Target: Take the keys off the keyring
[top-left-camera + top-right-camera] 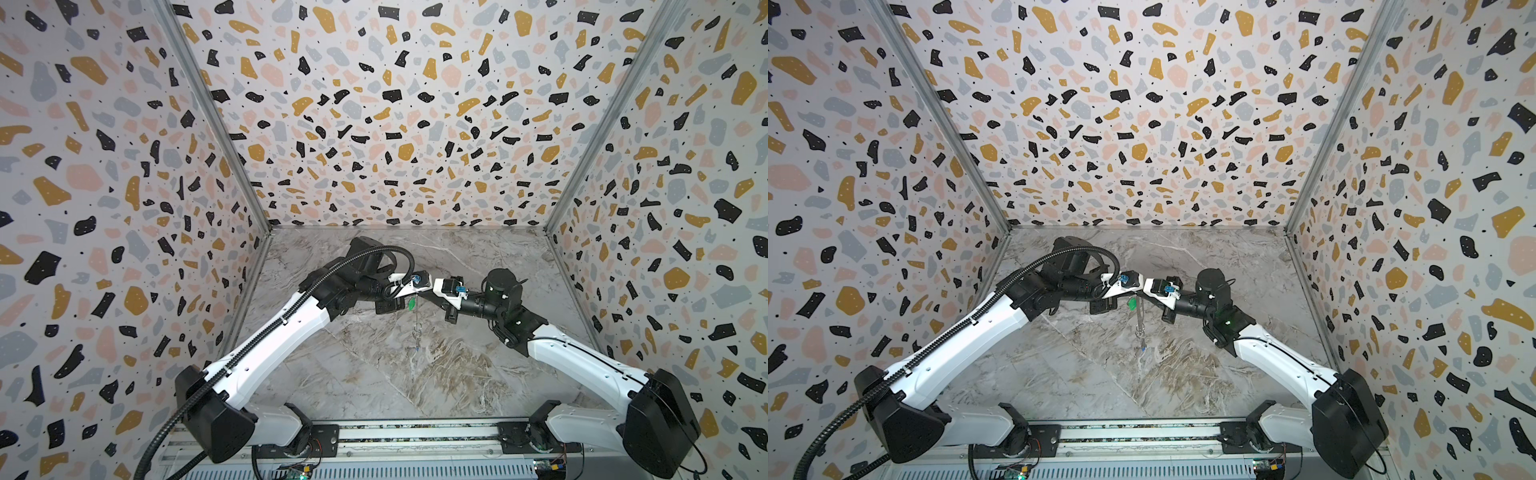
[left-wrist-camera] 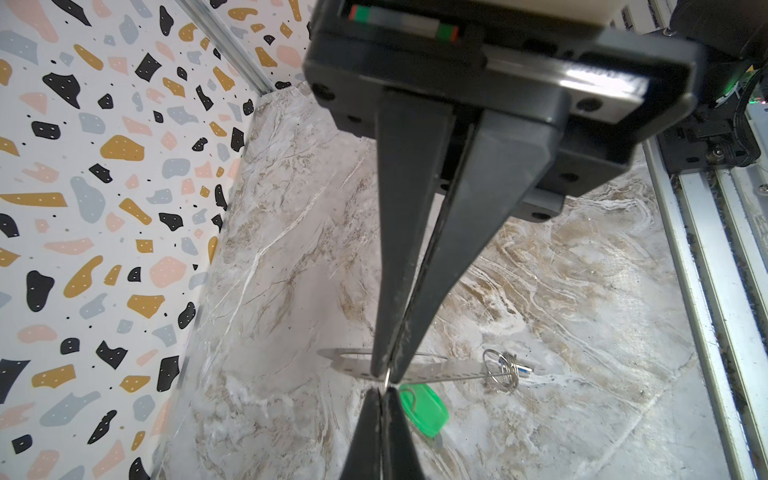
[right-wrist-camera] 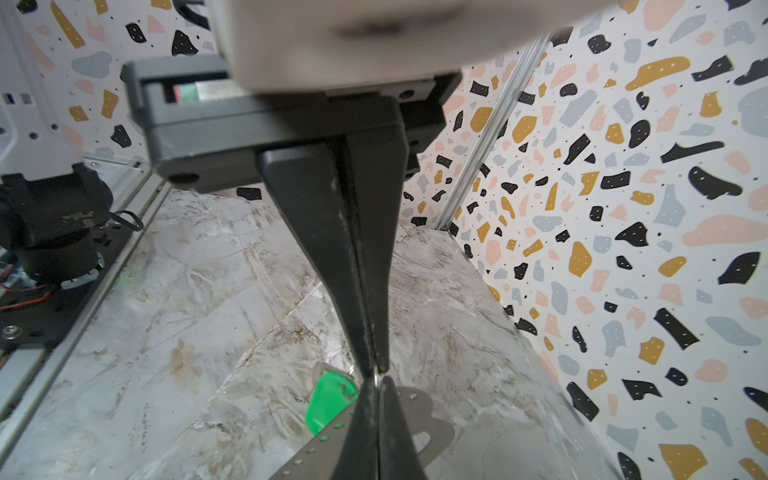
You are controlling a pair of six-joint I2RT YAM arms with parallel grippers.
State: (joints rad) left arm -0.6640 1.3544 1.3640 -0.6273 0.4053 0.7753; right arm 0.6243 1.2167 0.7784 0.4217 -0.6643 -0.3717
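Observation:
Next, my left gripper opens, takes the green key (image 1: 412, 304) and pulls it away, since both my grippers are pinching the same wire ring while that green key hangs below.
Both grippers meet tip to tip in mid-air above the marble table (image 1: 478, 374). My left gripper (image 2: 386, 374) is shut on a thin wire ring (image 2: 387, 380) of the keyring (image 2: 449, 369). The right gripper (image 3: 374, 371) is shut on the same ring from the opposite side. The silver slotted keyring plate hangs straight down from the ring in both top views (image 1: 417, 320) (image 1: 1140, 318). A green key (image 1: 411, 304) (image 2: 424, 409) (image 3: 328, 403) dangles just under the fingertips. Wire rings sit at the plate's lower end.
Terrazzo-patterned walls (image 1: 124, 208) close in the table at left, back and right. A metal rail (image 1: 415, 440) with both arm bases runs along the front edge. A black cable conduit (image 1: 174, 415) loops from the left arm.

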